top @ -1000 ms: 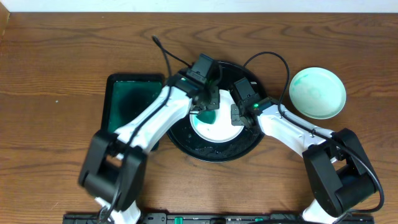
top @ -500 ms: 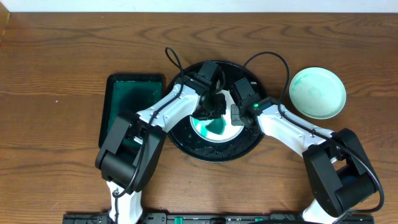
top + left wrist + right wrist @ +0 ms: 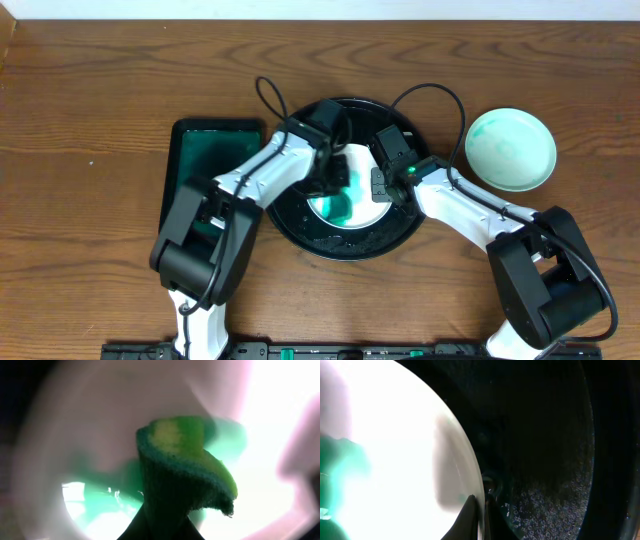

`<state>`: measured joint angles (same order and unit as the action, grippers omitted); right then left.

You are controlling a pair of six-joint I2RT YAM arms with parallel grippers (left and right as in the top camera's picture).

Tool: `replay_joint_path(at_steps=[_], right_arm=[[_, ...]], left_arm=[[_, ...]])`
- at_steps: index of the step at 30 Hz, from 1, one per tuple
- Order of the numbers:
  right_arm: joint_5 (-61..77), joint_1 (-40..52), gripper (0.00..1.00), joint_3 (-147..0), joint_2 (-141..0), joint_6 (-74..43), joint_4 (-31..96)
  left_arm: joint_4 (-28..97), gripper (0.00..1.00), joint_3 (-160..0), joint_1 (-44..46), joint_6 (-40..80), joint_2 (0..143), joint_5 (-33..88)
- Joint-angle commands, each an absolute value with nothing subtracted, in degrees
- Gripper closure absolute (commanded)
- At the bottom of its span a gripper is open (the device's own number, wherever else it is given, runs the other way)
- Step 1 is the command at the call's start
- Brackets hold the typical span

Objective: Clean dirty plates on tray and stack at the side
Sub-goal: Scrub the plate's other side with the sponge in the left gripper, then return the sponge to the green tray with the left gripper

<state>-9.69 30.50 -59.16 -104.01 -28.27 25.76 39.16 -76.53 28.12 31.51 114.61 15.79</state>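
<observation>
I have the green sponge in my left gripper. Next, I release it on the dark-green tray's bottom, near the round black tray (image 3: 231, 196).
A white plate with teal smears (image 3: 338, 203) lies on the round black tray (image 3: 300, 225). My left gripper (image 3: 333, 178) is shut on a green sponge (image 3: 182, 467) and presses it on the plate's centre (image 3: 100, 515). My right gripper (image 3: 378, 186) is shut on the plate's right rim (image 3: 479, 491), its fingers pinching the edge; the tray's wet black floor (image 3: 545, 460) lies beside it. A second plate with a faint teal tint (image 3: 510, 150) sits on the wooden table at the right. A third plate is not in view.
A rectangular dark-green tray (image 3: 205, 165) lies on the table left of the black tray. Both arms cross over the black tray. Cables loop above the tray's far rim (image 3: 430, 95).
My left gripper with the sponge has moved down onto the plate and a little to the side. The right gripper has stayed on the plate's rim.
</observation>
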Motion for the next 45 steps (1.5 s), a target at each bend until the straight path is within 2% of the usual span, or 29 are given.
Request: replay_joint_path(at_steps=[1, 8, 18, 23, 29, 35, 39, 45], right_arm=[[-8.21, 30.37, 0.99, -58.59, -105.14, -28.64, 26.39], [-8.03, 30.37, 0.99, -58.59, -105.12, -28.62, 26.39], [-8.05, 30.35, 0.99, -58.59, -105.14, -28.62, 26.37], [-8.05, 30.35, 0.99, -58.59, -105.14, -28.62, 26.39], [-8.1, 30.33, 0.99, -58.59, -105.12, -28.12, 26.15], [-8.05, 30.04, 0.99, -58.59, -105.12, -27.05, 26.02], [-8.05, 30.04, 0.99, -58.59, -105.12, -26.7, 26.02], [-6.98, 30.06, 0.99, -58.59, -105.12, -26.68, 26.11]], left_arm=[[41.28, 0.93, -75.96, 24.4, 30.7, 115.42, -0.43], [40.86, 0.93, -76.51, 23.59, 30.46, 115.2, -9.26], [40.45, 0.93, -82.59, 30.24, 26.85, 107.92, -9.98], [41.8, 0.92, -82.65, 30.15, 28.75, 102.94, -13.61], [45.71, 0.93, -82.65, 25.5, 28.8, 100.55, -13.61], [51.75, 0.93, -82.08, 15.64, 29.41, 101.32, -11.6], [52.29, 0.93, -80.31, 9.37, 28.14, 102.52, -6.39], [52.21, 0.93, -77.84, 4.58, 28.12, 107.39, -6.44]])
